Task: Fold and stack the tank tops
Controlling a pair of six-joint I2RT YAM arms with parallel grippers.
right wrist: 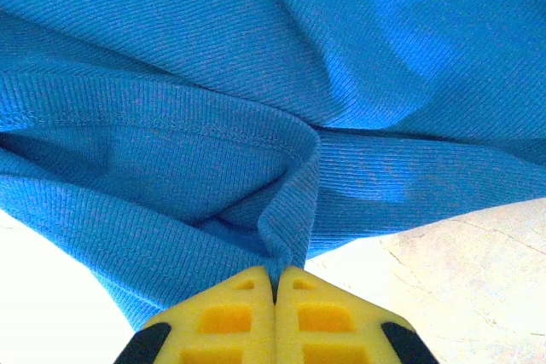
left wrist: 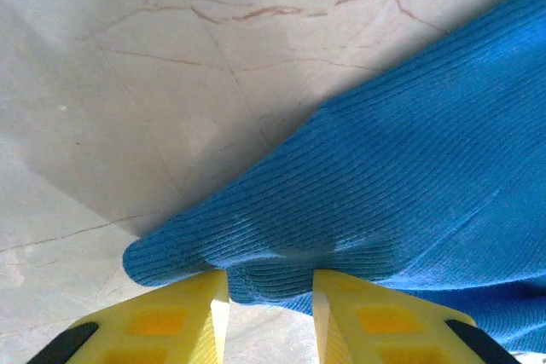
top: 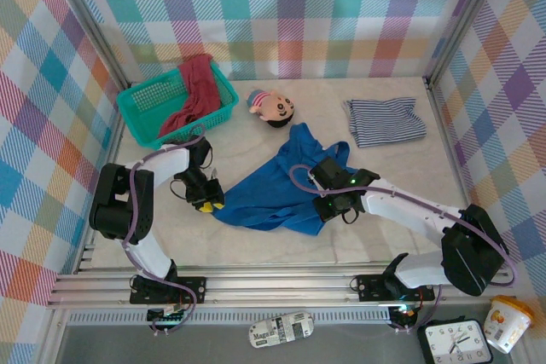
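My left gripper's open fingers have only a thin edge of the blue tank top between them, so next I pinch its corner (left wrist: 179, 251) deeper before both grippers lift.
The bright blue tank top (top: 273, 189) lies crumpled at the table's middle. My right gripper (right wrist: 275, 274) is shut on a pinched fold of the blue tank top (right wrist: 256, 57) at its near right edge (top: 322, 208). My left gripper (left wrist: 270, 296) stands open at the blue tank top's (left wrist: 409, 168) left corner, and the cloth edge dips slightly between the spread yellow fingers (top: 207, 202). The navy-and-white striped tank top (top: 386, 120) lies folded at the back right. The dark red tank top (top: 194, 95) hangs over the rim of the teal basket (top: 141, 117).
A big-headed doll (top: 273, 106) lies just behind the blue top. Checked walls with metal posts enclose the table. In front of the table edge are a labelled package (top: 281, 328), a clock (top: 452, 340) and a cup (top: 508, 323).
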